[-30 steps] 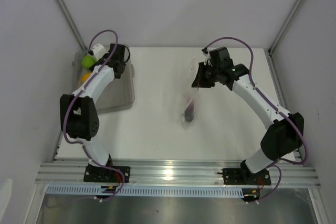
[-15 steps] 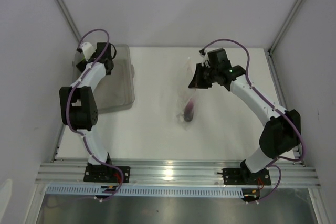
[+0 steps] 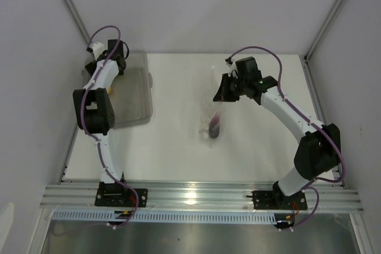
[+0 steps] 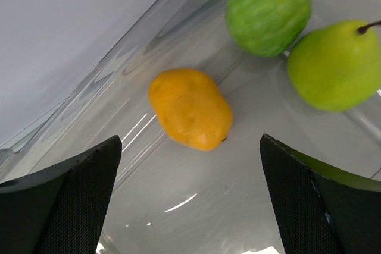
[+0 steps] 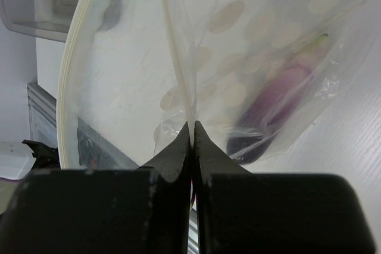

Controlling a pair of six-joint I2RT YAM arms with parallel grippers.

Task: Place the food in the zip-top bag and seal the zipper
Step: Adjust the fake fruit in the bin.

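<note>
The orange-yellow fruit lies along the side of the grey bin, and next my left gripper needs to close around the middle of the orange-yellow fruit [image 3: 109, 90] [image 4: 190, 109].
My left gripper [image 3: 97, 68] hangs open over the far left corner of the grey bin [image 3: 134, 96]. In the left wrist view it [image 4: 190, 142] is just short of the orange-yellow fruit [image 4: 189, 108], with the round green fruit [image 4: 268, 10] and the pear [image 4: 333, 63] beyond; all three lie in the bin. My right gripper [image 3: 223, 90] is shut on the mouth edge of the clear zip-top bag [image 3: 213, 108] and holds it up. The eggplant [image 3: 213, 128] lies at the bag's bottom. In the right wrist view the jaws [image 5: 191, 124] pinch the zipper strip [image 5: 172, 46], and the eggplant [image 5: 271, 111] shows through the bag [image 5: 268, 40].
White walls stand close on the left and right. An aluminium rail [image 3: 196, 194] runs along the near edge. The bin's wall [image 4: 119, 69] rises close on the left of my left gripper.
My left gripper has swung toward the bin's far left corner, and its arm now covers the fruit in the top view. My right gripper and the bag have shifted slightly left.
</note>
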